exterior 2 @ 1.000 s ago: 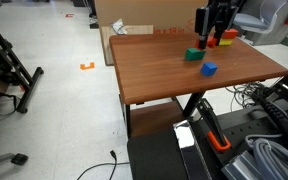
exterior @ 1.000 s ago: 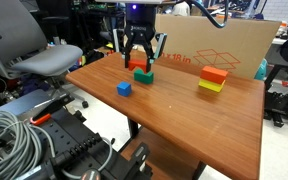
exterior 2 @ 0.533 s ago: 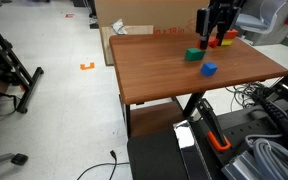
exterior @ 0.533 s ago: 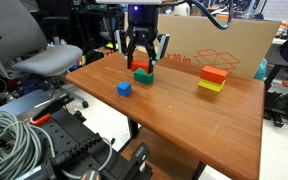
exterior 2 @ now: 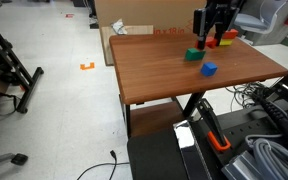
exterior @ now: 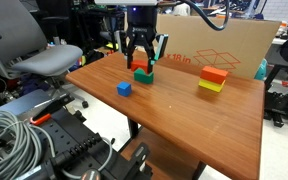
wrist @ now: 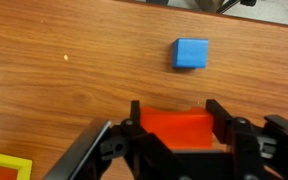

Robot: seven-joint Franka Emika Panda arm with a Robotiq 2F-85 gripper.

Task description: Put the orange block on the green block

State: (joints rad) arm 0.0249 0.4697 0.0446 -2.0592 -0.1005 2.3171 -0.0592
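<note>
The robot's gripper should release the orange block flat on top of the green block (exterior: 145, 67) behind the small blue cube.
The orange block (exterior: 142, 67) is held above the green block (exterior: 144, 76) near the table's far edge. My gripper (exterior: 142, 63) stands straight over them with a finger on each side of the orange block. In the wrist view the orange block (wrist: 176, 130) fills the gap between the two fingers of the gripper (wrist: 174, 115), and both pads seem to touch its sides. The green block is hidden under it there. The green block (exterior 2: 193, 56) also shows in an exterior view.
A small blue cube (exterior: 124, 88) (wrist: 191, 53) lies in front of the green block. An orange-red slab (exterior: 214, 73) rests on a yellow block (exterior: 211, 86) further along the table. A cardboard box (exterior: 229, 45) stands behind the table. An office chair (exterior: 44, 60) is beside it.
</note>
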